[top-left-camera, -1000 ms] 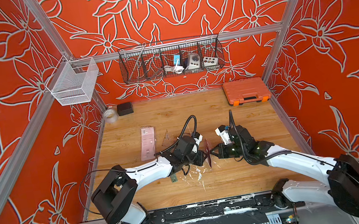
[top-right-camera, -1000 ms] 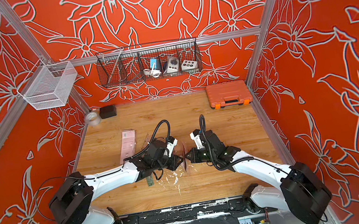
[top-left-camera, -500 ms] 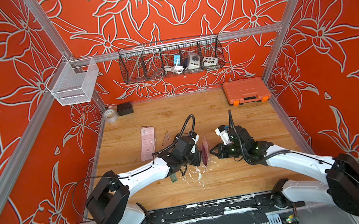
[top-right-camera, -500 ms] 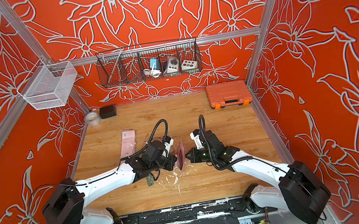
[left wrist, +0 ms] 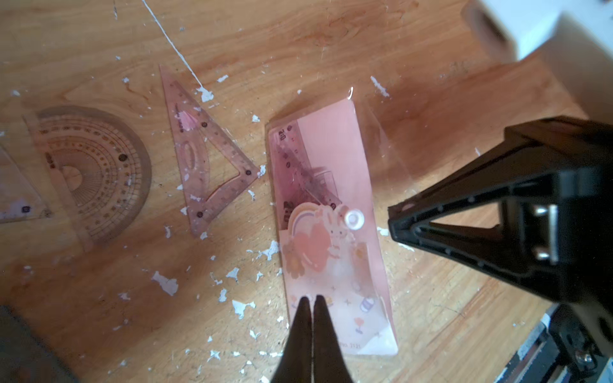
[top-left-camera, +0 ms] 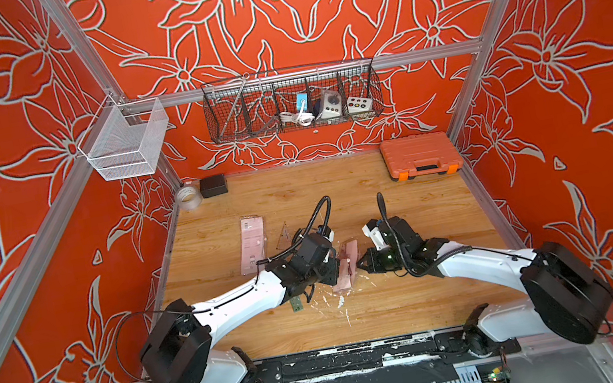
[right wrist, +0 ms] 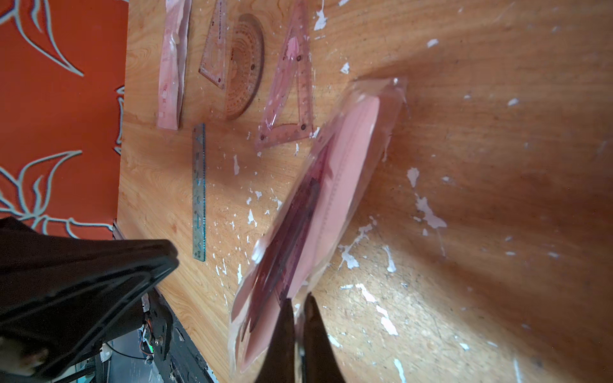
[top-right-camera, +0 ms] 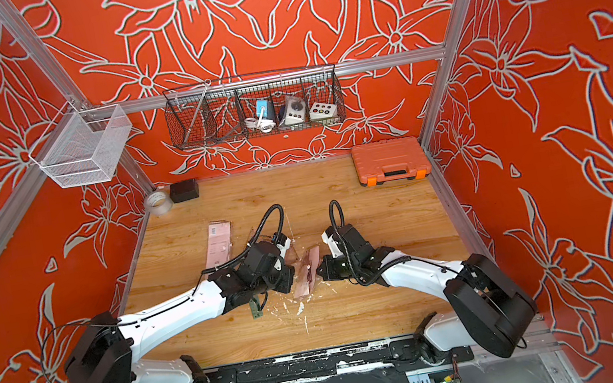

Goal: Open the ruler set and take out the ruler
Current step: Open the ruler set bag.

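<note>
The left gripper's closed fingers are still short of the front side of the pouch, so next the left gripper needs to move in toward the pouch (left wrist: pixel 375 284), which the right gripper holds by its edge.
The ruler set (top-left-camera: pixel 346 264) is a pink pouch in clear plastic, held tilted above the table between both grippers in both top views (top-right-camera: pixel 306 270). My right gripper (right wrist: pixel 297 298) is shut on the pouch's clear edge. My left gripper (left wrist: pixel 311 298) is shut, its tips still short of the front side of the ruler set (left wrist: pixel 331 185). It does not pinch the film. A dark pink ruler (left wrist: pixel 295 159) shows through the plastic inside the pouch, also seen in the right wrist view (right wrist: pixel 292 238). A white snap (left wrist: pixel 354 219) sits on the pouch's front.
On the table lie a pink set square (left wrist: pixel 212 159), a protractor (left wrist: pixel 96 172), a blue-green ruler (right wrist: pixel 199 192) and a second pink pouch (top-left-camera: pixel 252 243). An orange case (top-left-camera: pixel 421 154), a tape roll (top-left-camera: pixel 188 197) and a black box (top-left-camera: pixel 213 185) stand at the back.
The pouch stood edge-on between the grippers a second ago; it has tipped so its pink face shows. The left jaws have closed. The right gripper has shifted a little to the left.
</note>
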Controlling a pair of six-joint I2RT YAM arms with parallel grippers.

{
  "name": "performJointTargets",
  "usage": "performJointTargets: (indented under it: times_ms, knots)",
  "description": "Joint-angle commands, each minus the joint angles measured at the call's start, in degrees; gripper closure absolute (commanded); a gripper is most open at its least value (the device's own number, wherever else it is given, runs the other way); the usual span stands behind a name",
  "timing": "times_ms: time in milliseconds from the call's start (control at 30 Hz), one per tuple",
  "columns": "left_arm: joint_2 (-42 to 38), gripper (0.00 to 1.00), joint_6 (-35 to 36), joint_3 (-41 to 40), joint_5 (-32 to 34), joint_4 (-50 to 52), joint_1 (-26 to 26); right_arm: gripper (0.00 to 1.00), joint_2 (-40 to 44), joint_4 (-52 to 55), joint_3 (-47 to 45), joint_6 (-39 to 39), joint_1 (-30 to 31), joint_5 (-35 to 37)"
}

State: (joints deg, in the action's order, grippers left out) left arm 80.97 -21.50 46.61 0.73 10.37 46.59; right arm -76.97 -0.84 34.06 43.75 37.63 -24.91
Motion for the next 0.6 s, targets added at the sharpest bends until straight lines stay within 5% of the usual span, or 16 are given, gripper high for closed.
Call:
performJointTargets:
  times_ms: [0,133,300,567]
  knots:
    - [0.93,0.70,0.71,1.70,-0.47,1.04,0.52,1.00,1.32,1.12,1.36,-1.02,-0.10,1.58]
    - [0.94,0.49,0.89,3.28,-3.01,0.91,0.67,1.00,3.44,1.54,1.62,-0.76,-0.10,1.66]
    - [2.32,0.42,0.25,4.75,-5.33,0.44,1.55,1.00,5.69,2.44,2.50,0.70,-0.05,1.42]
    - [9.35,0.46,0.77,7.67,-3.65,2.48,3.40,1.00,7.16,3.12,2.41,0.85,-0.01,2.32]
